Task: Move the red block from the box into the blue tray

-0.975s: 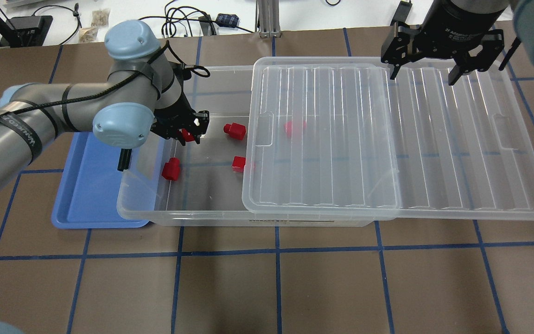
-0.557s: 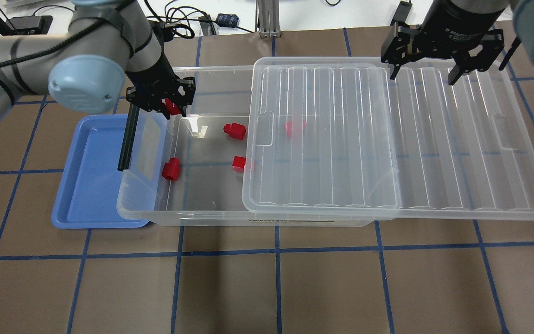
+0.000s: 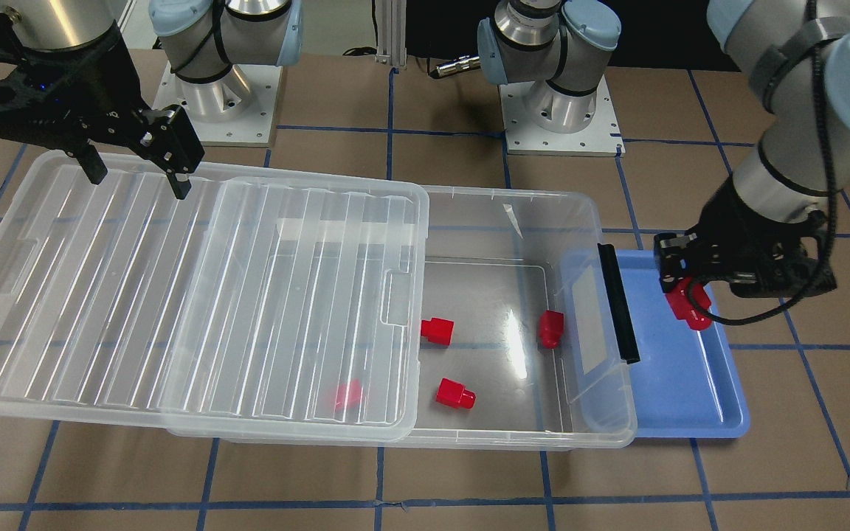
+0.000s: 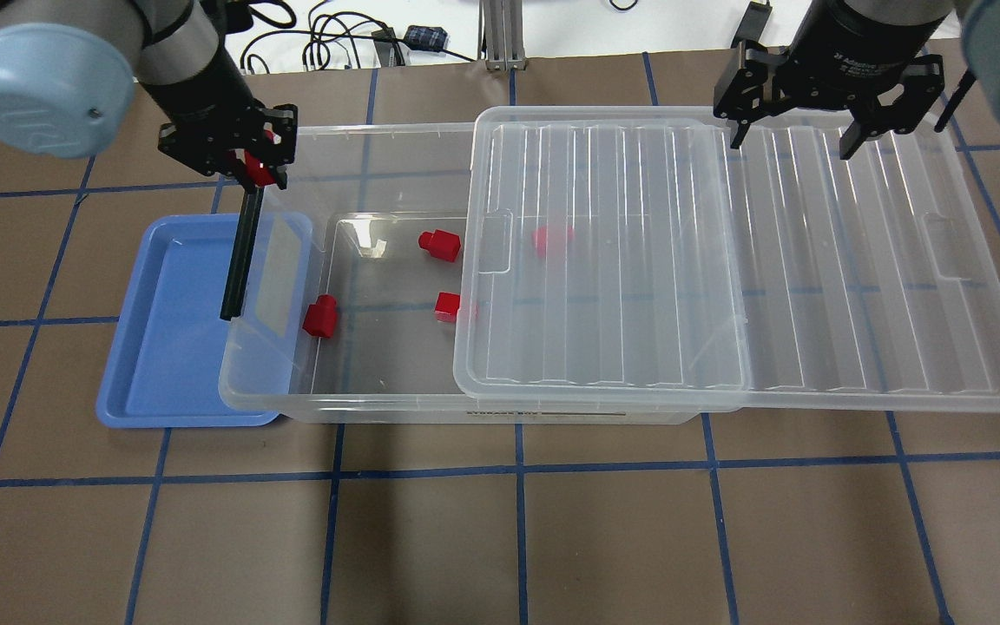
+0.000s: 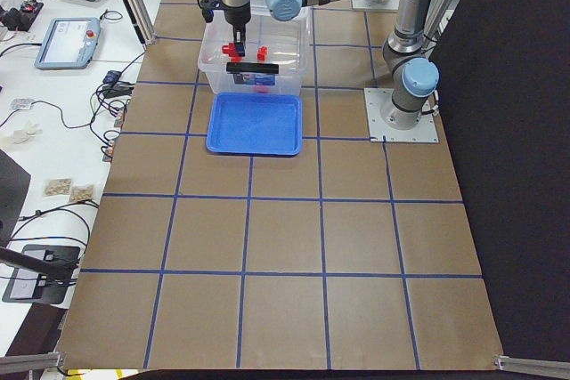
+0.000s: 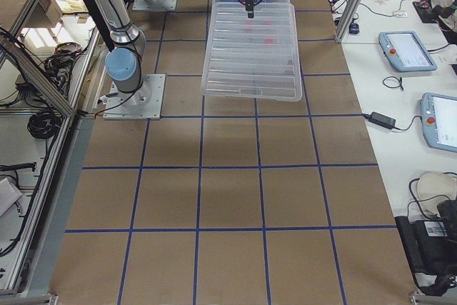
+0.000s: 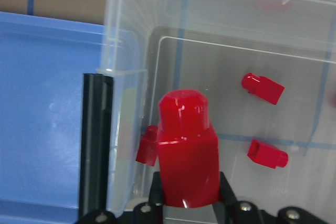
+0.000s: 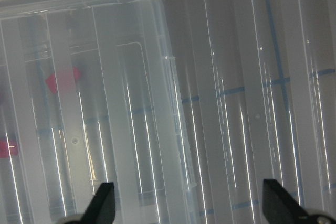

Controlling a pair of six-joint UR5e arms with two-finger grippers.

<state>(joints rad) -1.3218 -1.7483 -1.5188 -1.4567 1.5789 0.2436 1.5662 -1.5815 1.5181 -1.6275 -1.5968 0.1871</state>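
I will let go of the red block with my left gripper a little above the bottom of the blue tray, next to the box's black bar (image 3: pixel 662 337) (image 7: pixel 37 131).
My left gripper (image 4: pixel 254 170) is shut on a red block (image 7: pixel 187 150) and holds it in the air near the box's left end, by the black bar (image 4: pixel 240 260). From the front the block (image 3: pixel 689 302) shows over the far side of the blue tray (image 3: pixel 683 391). The tray (image 4: pixel 161 347) lies beside the clear box (image 4: pixel 361 406), at its left end. Three red blocks lie in the open part of the box (image 4: pixel 320 315) (image 4: pixel 439 245) (image 4: pixel 446 306), and one more lies under the lid (image 4: pixel 552 239). My right gripper (image 4: pixel 791 143) is open and empty over the lid's far edge.
The ribbed clear lid (image 4: pixel 812 260) is slid to the right, covers the box's right part and overhangs onto the table. Cables and small devices (image 4: pixel 361 39) lie beyond the table's far edge. Brown table with blue grid lines (image 4: pixel 517 521) spreads in front of the box.
My left gripper has risen out of the box with the red block and moved left and back, toward the tray's side. The right gripper has not moved.
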